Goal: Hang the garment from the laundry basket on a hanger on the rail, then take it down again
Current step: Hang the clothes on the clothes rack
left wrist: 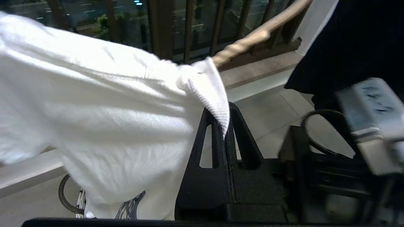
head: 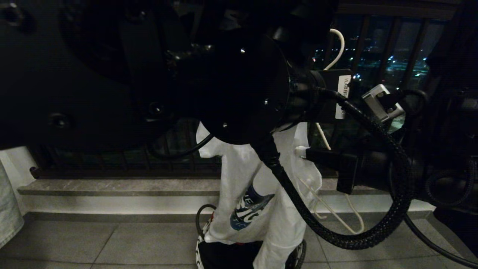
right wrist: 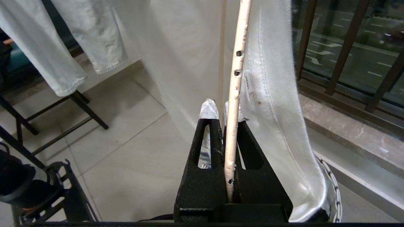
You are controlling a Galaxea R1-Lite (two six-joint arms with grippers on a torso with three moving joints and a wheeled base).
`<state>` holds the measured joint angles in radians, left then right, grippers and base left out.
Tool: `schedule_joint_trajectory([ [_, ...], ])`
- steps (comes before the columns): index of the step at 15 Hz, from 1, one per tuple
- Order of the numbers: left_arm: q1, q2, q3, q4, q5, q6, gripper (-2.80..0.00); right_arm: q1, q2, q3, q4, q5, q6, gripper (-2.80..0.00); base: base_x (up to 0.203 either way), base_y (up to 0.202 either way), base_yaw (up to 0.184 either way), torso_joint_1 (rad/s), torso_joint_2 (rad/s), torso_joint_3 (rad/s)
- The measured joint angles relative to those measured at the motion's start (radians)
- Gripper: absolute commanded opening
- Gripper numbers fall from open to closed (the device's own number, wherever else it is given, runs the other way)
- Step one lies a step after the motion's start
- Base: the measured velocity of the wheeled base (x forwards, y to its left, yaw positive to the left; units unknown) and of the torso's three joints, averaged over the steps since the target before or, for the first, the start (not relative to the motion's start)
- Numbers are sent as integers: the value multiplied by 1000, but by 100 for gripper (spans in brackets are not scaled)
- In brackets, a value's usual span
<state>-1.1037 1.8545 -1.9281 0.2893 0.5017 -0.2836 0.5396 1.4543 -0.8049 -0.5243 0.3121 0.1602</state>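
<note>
My left gripper is going to let go of the garment's collar, now over the laundry basket, at the base of the hanger's hook [head: 300,92] [left wrist: 214,63].
The garment [head: 242,175], a white T-shirt with a blue chest graphic, hangs over the laundry basket [head: 199,251] on the floor. My left gripper [left wrist: 224,121] is shut on its ribbed collar, and the garment [left wrist: 104,107] drapes away from the jaws. My right gripper [right wrist: 221,110] is shut on the thin pale wire of the hanger [right wrist: 236,72], with the garment [right wrist: 274,104] right beside it. The hanger's hook [head: 339,46] rises above my right gripper [head: 301,152], and its lower wire [head: 336,215] hangs below. The clothes rail does not show plainly; my left arm [head: 59,120] fills the upper left of the head view.
A dark balcony railing [head: 396,48] with vertical bars stands behind a stone ledge [head: 112,186]. Pale trousers [right wrist: 44,53] hang over a black folding stand [right wrist: 80,105]. A black rack [right wrist: 60,192] sits on the tiled floor. My left arm [head: 239,86] blocks much of the head view.
</note>
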Motion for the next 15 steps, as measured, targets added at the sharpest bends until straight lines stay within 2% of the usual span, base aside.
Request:
schedule_joint_trajectory([
  [3,-7,4,0,-1,0,15,-280,0,14,10,-7,1,-2,-280,0,0,0,0,0,0],
  [6,-5,15,0,-28,-1,16,-280,0,29,20,-74,1,0,-280,0,0,0,0,0,0],
  [8,4,31,0,-83,-8,19,-280,0,40,24,-78,0,0,-280,0,0,0,0,0,0],
  [13,25,49,1,-91,-21,34,-280,0,50,25,-80,0,1,-280,0,0,0,0,0,0],
  [15,42,46,1,-91,-50,33,-280,0,51,22,-80,1,2,-280,0,0,0,0,0,0],
])
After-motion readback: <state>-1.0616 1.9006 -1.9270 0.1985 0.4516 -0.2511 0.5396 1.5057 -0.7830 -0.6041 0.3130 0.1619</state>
